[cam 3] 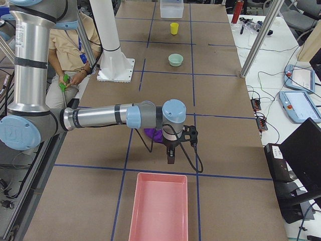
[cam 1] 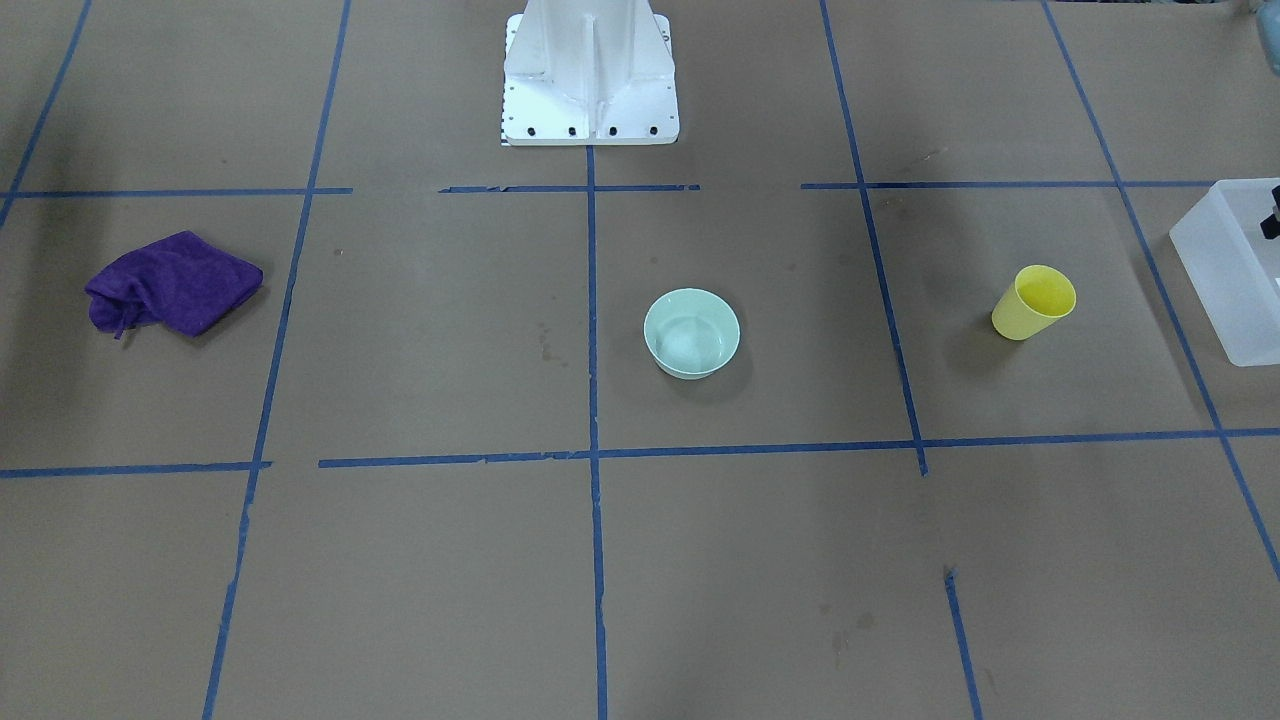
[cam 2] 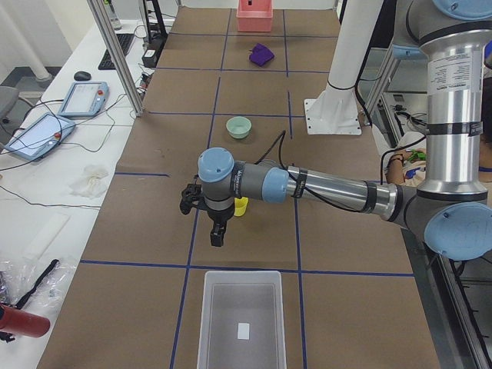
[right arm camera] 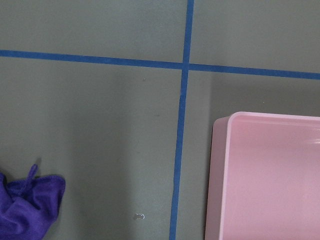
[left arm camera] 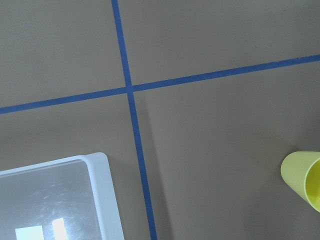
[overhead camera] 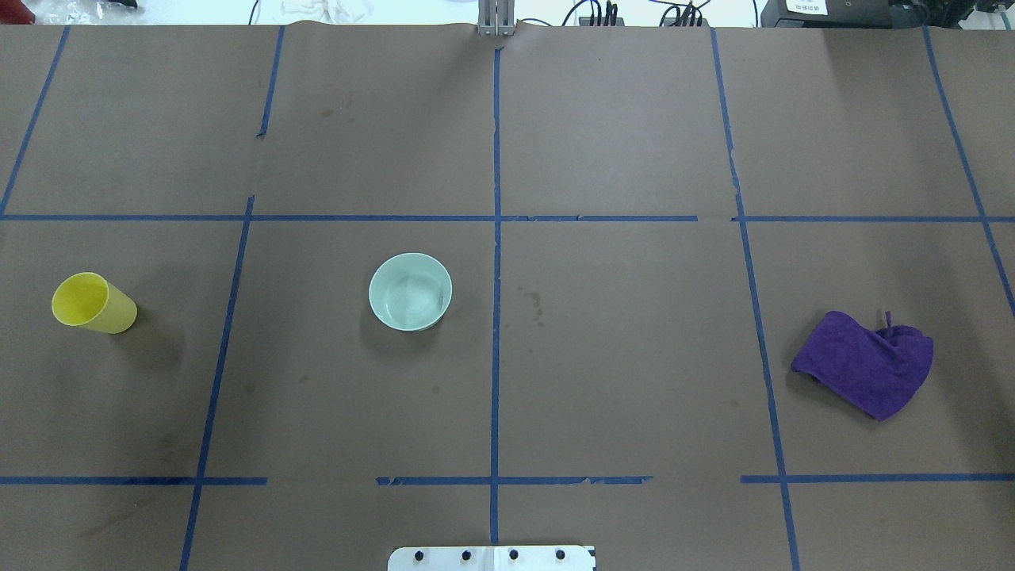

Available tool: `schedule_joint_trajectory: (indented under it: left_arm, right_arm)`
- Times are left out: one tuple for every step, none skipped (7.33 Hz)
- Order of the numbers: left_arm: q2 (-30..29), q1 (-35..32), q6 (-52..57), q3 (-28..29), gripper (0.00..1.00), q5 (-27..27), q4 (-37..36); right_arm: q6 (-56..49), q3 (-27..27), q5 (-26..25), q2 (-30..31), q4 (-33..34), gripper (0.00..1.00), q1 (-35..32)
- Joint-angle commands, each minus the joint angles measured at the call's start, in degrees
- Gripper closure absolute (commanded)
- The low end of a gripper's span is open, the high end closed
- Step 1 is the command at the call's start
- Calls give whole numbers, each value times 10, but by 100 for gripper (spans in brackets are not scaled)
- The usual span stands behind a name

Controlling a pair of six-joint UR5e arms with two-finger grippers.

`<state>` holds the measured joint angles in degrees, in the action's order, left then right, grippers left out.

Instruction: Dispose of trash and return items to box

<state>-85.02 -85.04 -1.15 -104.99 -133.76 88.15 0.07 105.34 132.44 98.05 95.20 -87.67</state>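
Note:
The robot's left gripper needs to next close on the rim of the yellow cup [cam 1: 1069,308] [left arm camera: 305,186], on the side that faces the frosted white box.
The yellow cup [cam 1: 1035,302] stands upright on the table's left part, also in the overhead view [overhead camera: 93,303] and the left wrist view [left arm camera: 304,180]. The mint-green bowl [cam 1: 691,333] sits mouth up near the middle [overhead camera: 410,291]. The frosted white box [cam 2: 241,319] stands at the table's left end, its corner in the left wrist view [left arm camera: 100,170]. My left gripper [cam 2: 217,240] hangs above the table between cup and box. My right gripper [cam 3: 170,159] hangs between a purple cloth and a pink bin. I cannot tell whether either is open or shut.
A purple cloth [overhead camera: 866,363] lies crumpled on the table's right part. A pink bin [cam 3: 159,206] stands at the right end, its corner in the right wrist view [right arm camera: 270,175]. The white robot base [cam 1: 590,75] is at the robot's side. A person sits behind the robot [cam 3: 83,47].

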Motion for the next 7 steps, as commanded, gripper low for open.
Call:
schedule_joint_trajectory:
  left_arm:
    - [5, -11, 9, -12, 0, -3, 14]
    - [-3, -14, 17, -36, 0, -3, 15]
    - [-9, -14, 16, -17, 0, -2, 15]
    - [0, -15, 10, -36, 0, -3, 18]
    - [-5, -8, 12, -40, 0, -3, 18]
    - [-5, 13, 15, -50, 0, -12, 37]
    - [-4, 32, 11, -51, 0, -34, 40]
  right_arm:
    - [4, -18, 3, 8, -35, 0, 0]
    - [3, -19, 3, 8, -43, 0, 0]
    - [3, -22, 4, 8, -45, 0, 0]
    - [5, -22, 4, 7, -51, 0, 0]
    - [5, -22, 4, 7, -63, 0, 0]
    - [5, -23, 4, 8, -78, 0, 0]
    - [5, -24, 4, 7, -79, 0, 0]
